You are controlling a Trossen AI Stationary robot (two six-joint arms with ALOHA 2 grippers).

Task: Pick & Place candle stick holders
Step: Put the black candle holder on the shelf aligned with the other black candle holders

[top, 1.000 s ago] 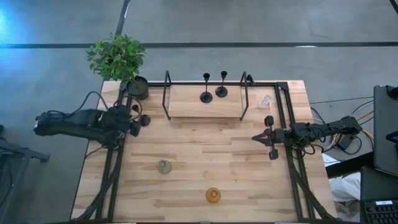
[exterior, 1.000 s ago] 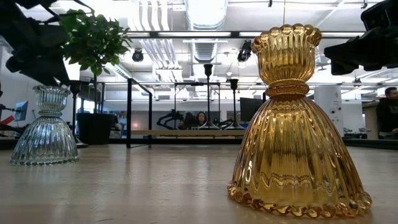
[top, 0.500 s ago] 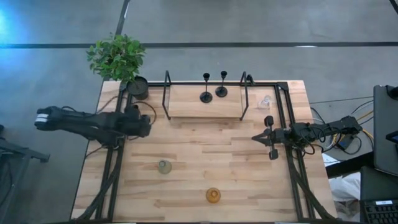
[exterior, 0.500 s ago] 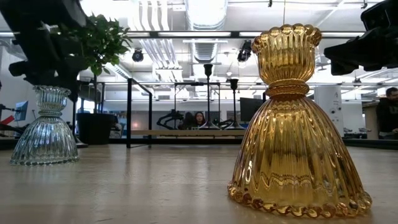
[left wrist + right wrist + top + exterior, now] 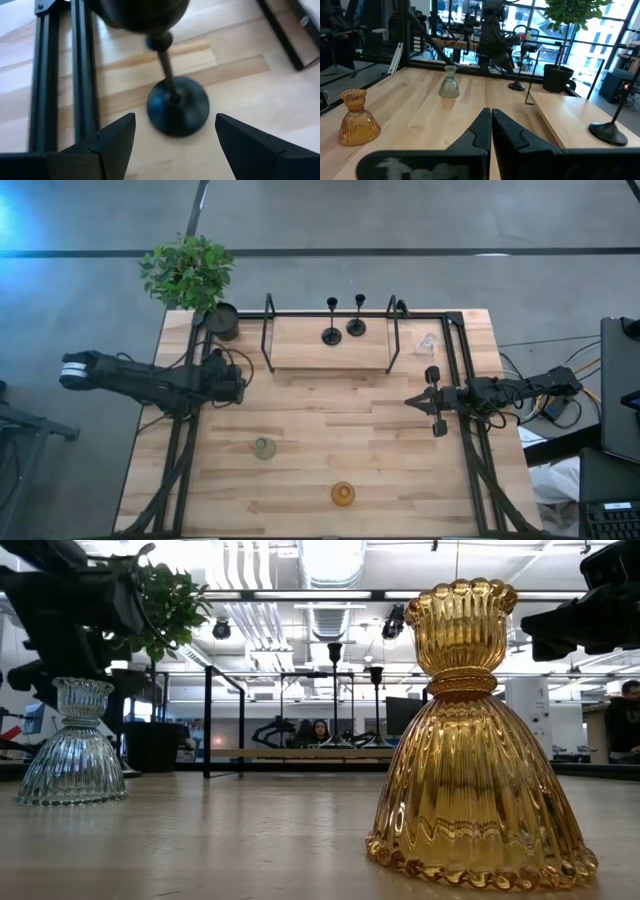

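Note:
My left gripper's open fingers point at the wide base of the near black holder. I will raise them and grip the holder's stem (image 5: 165, 64) below its cup.
A black candle stick holder (image 5: 177, 107) with a round domed base and a thin stem stands upright on the table at the left, beside the black frame rail. My left gripper (image 5: 175, 120) is open, one finger on either side of the base without touching it. In the high view the left gripper (image 5: 238, 385) covers most of that holder. Two more black holders (image 5: 331, 335) (image 5: 356, 327) stand on the raised shelf. A clear glass holder (image 5: 427, 342), a grey-green one (image 5: 264, 448) and an amber one (image 5: 343, 494) stand on the table. My right gripper (image 5: 415, 402) is shut and empty at the right.
A wooden shelf in a black frame (image 5: 330, 358) stands at the back middle. A black pot with a green plant (image 5: 222, 320) stands at the back left corner. Black frame rails (image 5: 180, 450) (image 5: 470, 450) run along both table sides. People sit in the room beyond (image 5: 322, 730).
My left gripper has moved toward the table's right edge and come down over the black holder on the table, which was clear of it a second ago. The holder has stayed where it was.

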